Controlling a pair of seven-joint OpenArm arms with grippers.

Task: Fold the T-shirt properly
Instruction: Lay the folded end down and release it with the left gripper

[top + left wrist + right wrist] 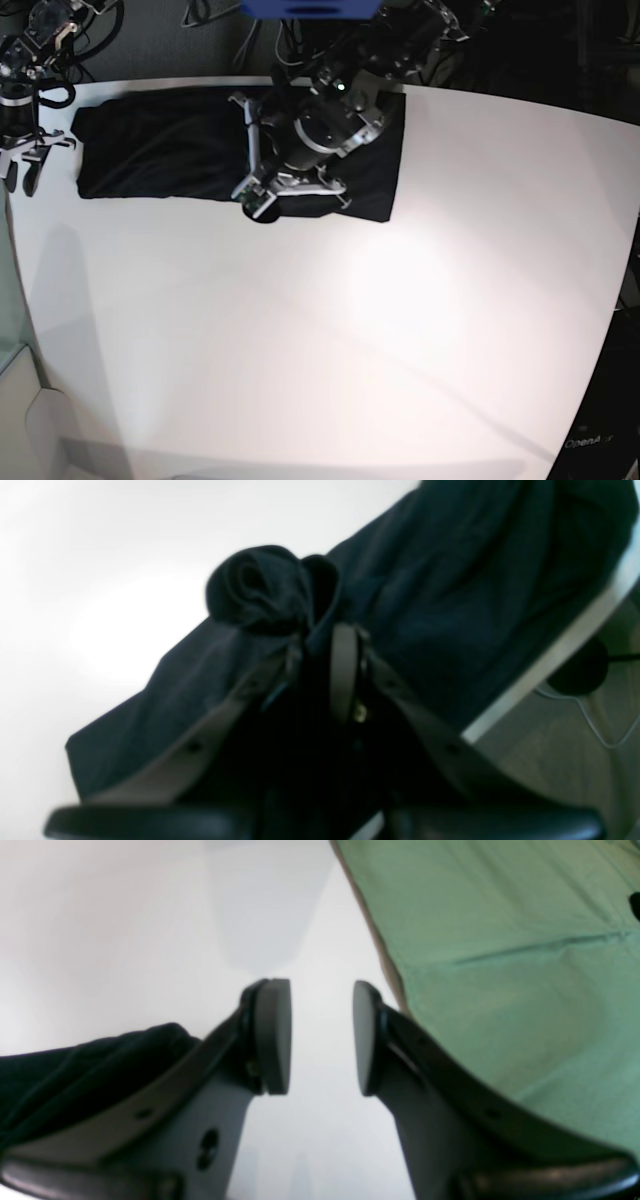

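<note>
The left gripper holds a bunched fold halfway along the T-shirt's far edge, so it should let go of the fold and then smooth the cloth flat with closed fingers.
The dark T-shirt (170, 150) lies spread in a long strip along the near side of the white table (350, 330). My left gripper (257, 207) is at the shirt's far edge, around its middle. In the left wrist view the gripper (320, 635) is shut on a bunched fold of the T-shirt (265, 587), with the rest of the fabric spread behind it. My right gripper (22, 172) hangs over the table's right edge, just right of the shirt's end. In the right wrist view it (320, 1037) is open and empty, with the shirt's end (75, 1065) at the lower left.
The table's near edge (550, 660) runs close beside the shirt, with a dark round foot and cables (580, 672) on the floor beyond. A green surface (500, 965) lies past the table's right edge. Arm bases and cabling (400, 40) crowd the back.
</note>
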